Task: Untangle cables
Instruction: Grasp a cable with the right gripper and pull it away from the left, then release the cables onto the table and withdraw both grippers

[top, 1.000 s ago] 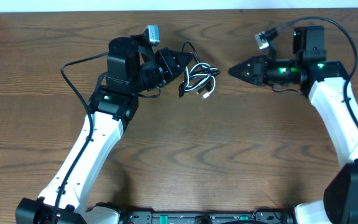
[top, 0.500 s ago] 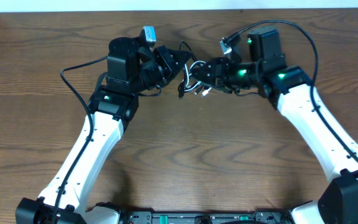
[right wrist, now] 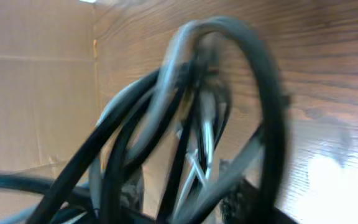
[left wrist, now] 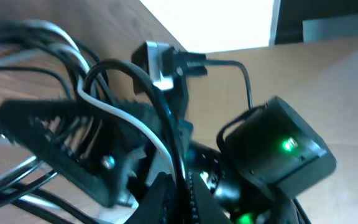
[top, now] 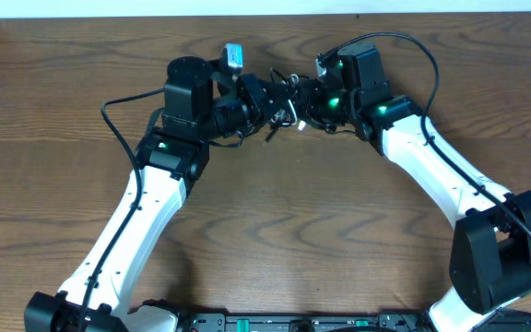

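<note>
Next, the left gripper releases the cables onto the bare wood (top: 372, 188) between my two arms. The cables now hang between the two grippers.
The cables (top: 287, 103), a knot of thin black and white cords, hang between the two grippers at the back middle of the table. My left gripper (top: 273, 92) comes in from the left and is shut on a black cord (left wrist: 160, 112), which runs down between its fingertips (left wrist: 178, 193). A white cord (left wrist: 135, 118) loops beside it. My right gripper (top: 300, 100) pushes in from the right. In the right wrist view the cables (right wrist: 185, 93) fill the picture and pass between its blurred fingers (right wrist: 244, 199). How tightly those fingers press on them does not show.
The wooden table (top: 339, 231) spreads out in front of both arms. The right arm's black body with a green light (left wrist: 272, 155) sits very close to the left gripper. A thick black robot wire (top: 118, 115) loops beside the left arm.
The right arm swung left from the right side of the table into the cable bundle. The left gripper shifted slightly right with the cords. The two grippers now nearly touch.
</note>
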Controlling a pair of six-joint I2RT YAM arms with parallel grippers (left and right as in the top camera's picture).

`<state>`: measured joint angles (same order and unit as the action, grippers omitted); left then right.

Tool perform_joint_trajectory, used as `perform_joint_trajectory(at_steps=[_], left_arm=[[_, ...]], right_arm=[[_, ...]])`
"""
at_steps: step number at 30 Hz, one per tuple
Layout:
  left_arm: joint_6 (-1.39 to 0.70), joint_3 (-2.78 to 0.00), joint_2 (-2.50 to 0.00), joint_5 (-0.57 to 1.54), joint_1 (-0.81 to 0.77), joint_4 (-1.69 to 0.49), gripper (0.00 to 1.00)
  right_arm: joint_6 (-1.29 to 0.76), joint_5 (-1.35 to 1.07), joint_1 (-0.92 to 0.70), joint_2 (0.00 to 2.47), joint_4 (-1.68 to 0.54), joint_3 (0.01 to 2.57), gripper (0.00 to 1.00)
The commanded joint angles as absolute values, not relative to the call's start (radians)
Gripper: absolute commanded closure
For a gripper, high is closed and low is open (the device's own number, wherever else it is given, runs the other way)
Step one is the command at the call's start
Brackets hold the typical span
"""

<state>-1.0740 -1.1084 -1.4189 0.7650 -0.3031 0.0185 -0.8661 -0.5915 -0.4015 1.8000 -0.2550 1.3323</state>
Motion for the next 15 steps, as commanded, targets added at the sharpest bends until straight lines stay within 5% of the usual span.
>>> perform_joint_trajectory(at_steps=[1, 4, 10, 15], left_arm=[[-1.057, -1.117, -1.399, 0.876, -0.299, 0.031, 0.92], [-1.005, -1.117, -1.399, 0.879, -0.287, 0.023, 0.93], [-0.789, -1.117, -1.399, 0.836, -0.243, -0.124, 0.93], [-0.545, -1.117, -1.399, 0.567, -0.212, -0.389, 0.93]], right_arm=[[-0.836, -0.484, -0.365, 1.826, -0.294, 1.341, 0.79], [-0.799, -0.498, -0.314, 1.826, -0.342, 1.341, 0.99], [-0.628, -0.79, -0.17, 1.821, -0.368, 1.341, 0.99], [-0.577, -0.97, -0.044, 1.804, -0.413, 1.341, 0.99]])
